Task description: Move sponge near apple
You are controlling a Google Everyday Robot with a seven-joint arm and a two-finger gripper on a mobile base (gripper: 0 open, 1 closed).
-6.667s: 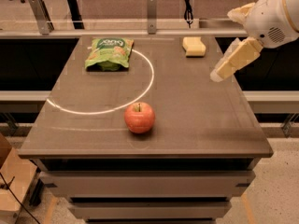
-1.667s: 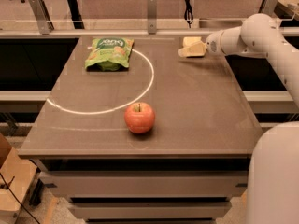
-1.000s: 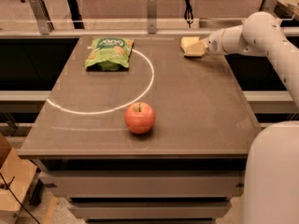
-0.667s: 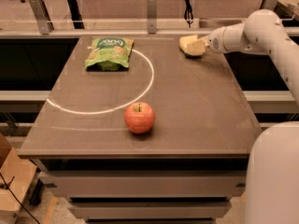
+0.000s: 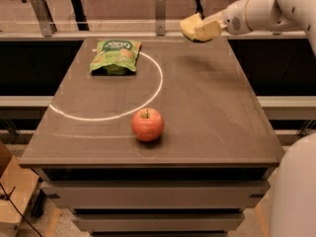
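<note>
Next, I release the sponge from my gripper just behind the apple [image 5: 177, 95], against the near curve of the white circle line.
The red-orange apple [image 5: 147, 124] sits on the brown table [image 5: 217, 107] toward the front middle. The pale yellow sponge [image 5: 189, 27] is lifted off the table above the far right part, with its shadow on the tabletop below. My gripper [image 5: 200, 31] is shut on the sponge from the right, at the end of the white arm coming in from the upper right. The sponge is well behind and to the right of the apple.
A green snack bag [image 5: 115, 56] lies at the far left of the table, on a white painted circle line [image 5: 148, 95]. Metal rails and posts [image 5: 159, 6] run behind the table. A white robot body part [image 5: 296, 191] fills the lower right corner.
The gripper closed on the sponge at the table's far right and lifted it up and slightly left off the tabletop. The apple and bag have not moved.
</note>
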